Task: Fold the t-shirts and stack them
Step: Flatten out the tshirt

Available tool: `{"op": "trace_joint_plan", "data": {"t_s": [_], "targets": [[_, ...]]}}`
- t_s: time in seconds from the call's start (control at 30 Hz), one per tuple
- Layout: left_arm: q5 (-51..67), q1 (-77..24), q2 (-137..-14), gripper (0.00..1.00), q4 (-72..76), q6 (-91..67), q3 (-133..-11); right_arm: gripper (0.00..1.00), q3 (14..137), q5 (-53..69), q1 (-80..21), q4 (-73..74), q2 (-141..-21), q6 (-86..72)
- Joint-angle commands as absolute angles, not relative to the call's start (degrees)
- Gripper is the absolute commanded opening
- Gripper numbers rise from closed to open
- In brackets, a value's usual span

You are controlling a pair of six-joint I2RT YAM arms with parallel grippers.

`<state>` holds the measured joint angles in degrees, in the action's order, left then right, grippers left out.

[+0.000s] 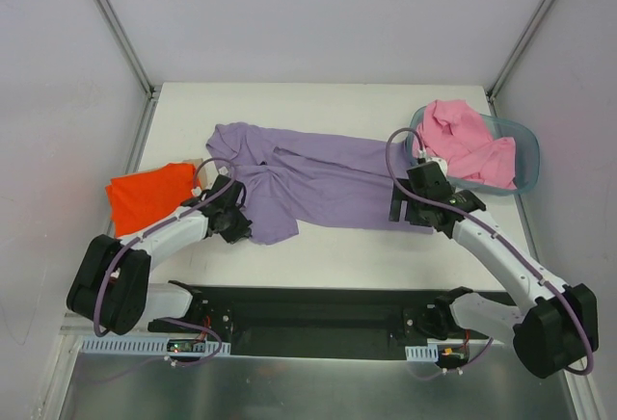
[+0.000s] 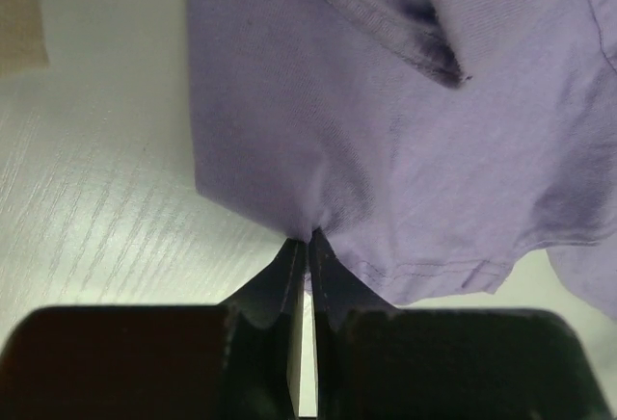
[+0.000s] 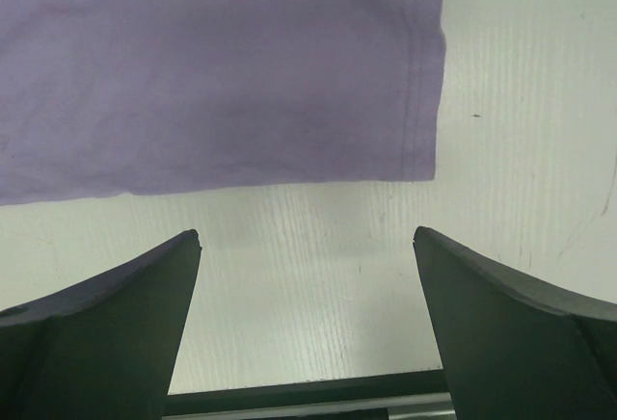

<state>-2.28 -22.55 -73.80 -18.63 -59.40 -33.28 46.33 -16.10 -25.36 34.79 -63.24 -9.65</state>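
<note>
Next, my right gripper closes on the near hem corner [image 1: 428, 231] [image 3: 416, 173] of the lavender t-shirt, at the t-shirt's end by the basket.
The lavender t-shirt [image 1: 308, 179] lies spread across the middle of the table, rumpled at its left end. My left gripper [image 1: 238, 223] is shut on its near left edge; in the left wrist view the closed fingertips [image 2: 309, 245] pinch a fold of the lavender cloth [image 2: 405, 131]. My right gripper [image 1: 413, 213] is open and empty just off the shirt's near right corner [image 3: 415, 141], with bare table between its fingers [image 3: 145, 295]. The orange-red t-shirt [image 1: 147, 195] lies at the left. The pink t-shirt [image 1: 468, 141] fills the basket. The teal t-shirt is out of view.
The grey-blue plastic basket [image 1: 525, 165] stands at the right edge of the table. A beige patch [image 2: 19, 15] shows at the far left in the left wrist view. White walls close in the table on three sides. The black base rail [image 1: 308, 314] runs along the near edge.
</note>
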Motion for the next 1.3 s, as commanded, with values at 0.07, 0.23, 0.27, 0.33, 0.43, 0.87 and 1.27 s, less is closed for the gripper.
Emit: {"op": "trace_joint_plan", "data": {"t_s": [0.07,0.23,0.27,0.33,0.43,0.87,1.27], "targets": [[-2.5,-22.9,-67.1,0.00,-19.7,-58.0,-29.1,0.97,45.4,-20.7,-22.9,40.9,-59.8,-16.6],[-4.1,-22.9,-57.4,0.00,-19.7,-57.6,-24.8,0.97,42.5,-16.9,-19.8,39.9,-59.3,-17.4],[-4.4,-22.9,-56.3,0.00,-19.7,-57.6,-24.3,0.97,41.3,-15.7,-19.4,39.7,-58.7,-17.8],[-4.7,-22.9,-53.8,0.00,-19.7,-57.7,-22.9,0.97,40.2,-14.9,-17.8,39.3,-58.0,-19.1],[-5.2,-22.9,-52.4,0.00,-19.8,-57.8,-22.2,0.97,38.4,-14.7,-15.1,39.0,-57.0,-21.0],[-5.1,-22.9,-54.5,0.00,-19.9,-57.1,-23.2,0.76,35.9,-10.5,-9.8,32.5,-62.8,-20.7],[-5.9,-22.9,-52.5,0.00,-19.9,-57.0,-22.1,0.49,37.6,-8.0,-6.3,25.6,-73.6,-20.1]]}}
